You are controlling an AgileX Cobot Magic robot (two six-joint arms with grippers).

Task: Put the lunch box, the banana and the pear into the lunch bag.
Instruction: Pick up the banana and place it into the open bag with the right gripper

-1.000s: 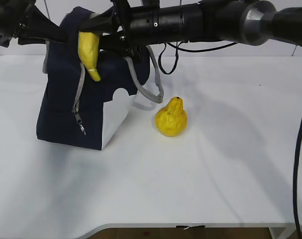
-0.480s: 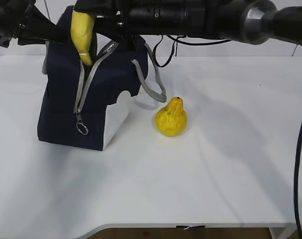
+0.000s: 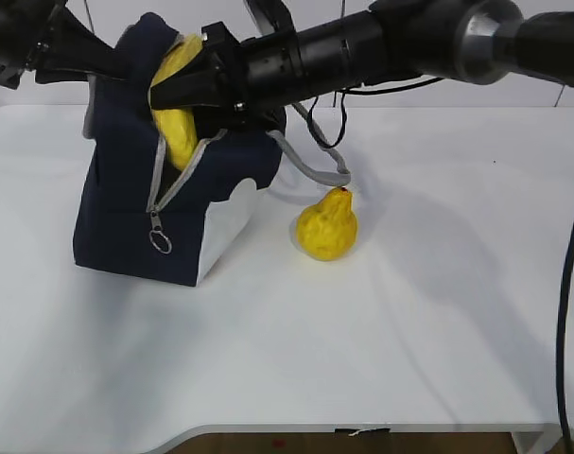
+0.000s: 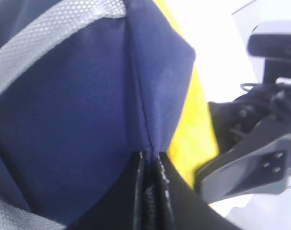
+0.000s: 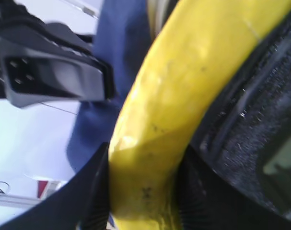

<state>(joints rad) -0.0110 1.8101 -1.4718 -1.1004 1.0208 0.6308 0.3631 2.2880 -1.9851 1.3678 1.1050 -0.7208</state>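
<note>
Next, my right gripper drops the banana inside the navy lunch bag (image 3: 165, 157), behind the open zipper above the ring pull.
The navy lunch bag (image 3: 126, 218) stands at the left with its zipper open. My left gripper (image 3: 105, 68) is shut on the bag's top fabric (image 4: 87, 110), pinching a fold between its jaws (image 4: 148, 160). My right gripper (image 3: 187, 95) reaches across from the right, shut on the banana (image 3: 178, 123). The banana (image 5: 183, 91) sits between the fingers (image 5: 90, 191) and its lower part is inside the bag's opening. A strip of the banana (image 4: 195, 129) shows beside the fabric. The pear (image 3: 326, 227) stands upright on the table right of the bag. The lunch box is partly in view inside the bag.
A grey webbing handle (image 3: 310, 161) hangs from the bag toward the pear. The zipper's ring pull (image 3: 160, 242) dangles on the bag's front. The white table (image 3: 409, 322) stretches to the right and front. A black cable (image 3: 570, 284) runs down the right edge.
The right arm has come down and swung the banana from above the bag into its opening. The bag's handle shifted toward the pear. The left gripper kept its hold.
</note>
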